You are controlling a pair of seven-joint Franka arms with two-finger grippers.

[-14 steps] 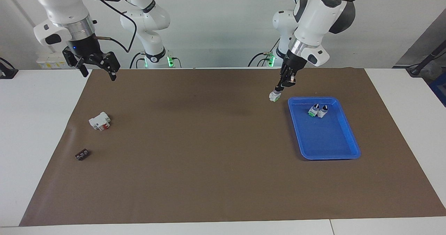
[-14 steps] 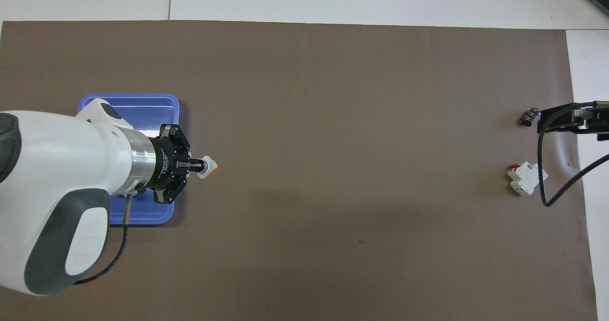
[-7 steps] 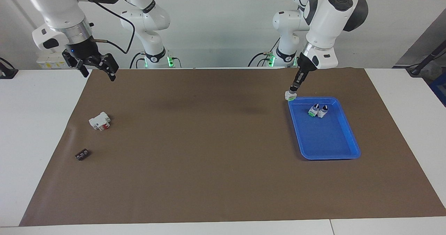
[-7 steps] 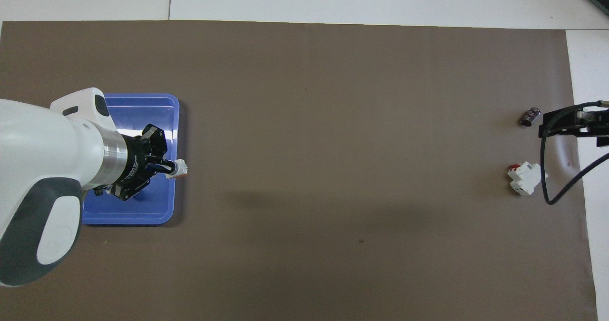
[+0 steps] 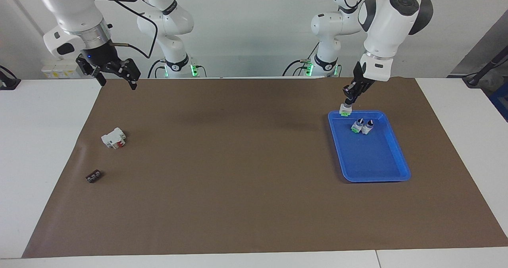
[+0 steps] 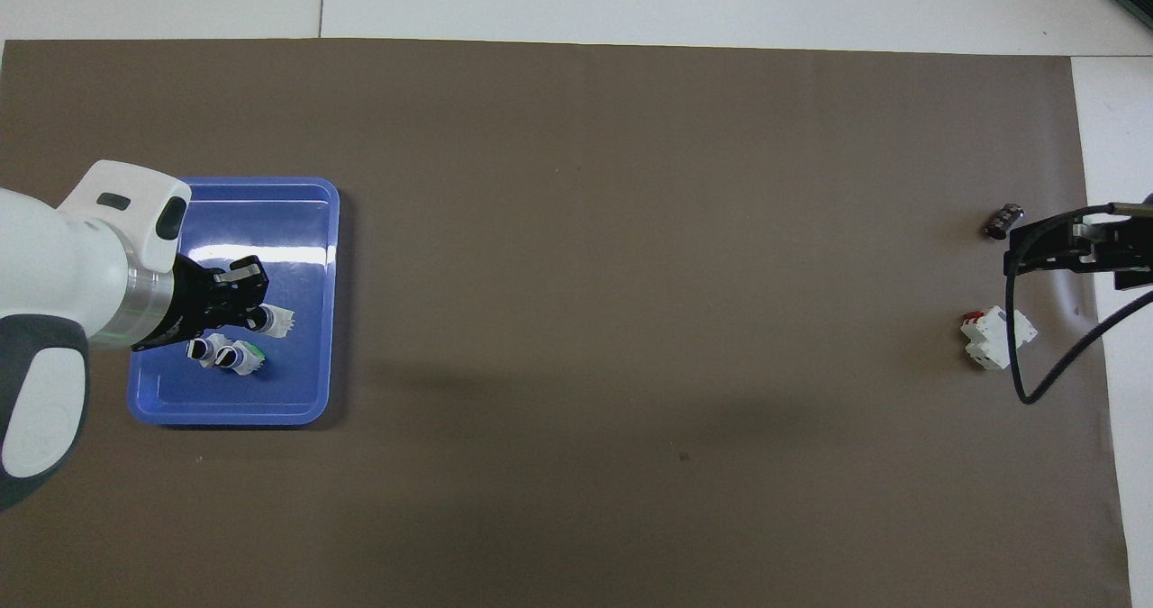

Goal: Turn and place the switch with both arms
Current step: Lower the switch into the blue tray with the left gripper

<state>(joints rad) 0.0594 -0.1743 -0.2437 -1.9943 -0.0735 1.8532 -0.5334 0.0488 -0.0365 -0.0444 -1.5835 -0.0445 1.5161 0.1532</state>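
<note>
My left hand will drop the white switch on the blue tray's bottom, just beside the other switches (image 6: 282,331).
My left gripper (image 5: 348,101) (image 6: 257,318) is shut on the black knob of a small white switch (image 5: 344,110) (image 6: 277,321) with a green side. It holds the switch in the air over the blue tray (image 5: 381,160) (image 6: 306,230), above the tray's middle part. Two more switches (image 5: 362,126) (image 6: 227,354) lie side by side in the tray. My right gripper (image 5: 116,76) is open and empty, raised over the mat's side edge at the right arm's end of the table, and waits there.
A white breaker block with a red part (image 5: 114,138) (image 6: 995,338) and a tiny dark flat piece (image 5: 93,176) (image 6: 1002,222) lie on the brown mat (image 5: 238,172) toward the right arm's end.
My left gripper has carried the switch sideways from over the bare mat to over the blue tray. My right gripper has shifted only slightly.
</note>
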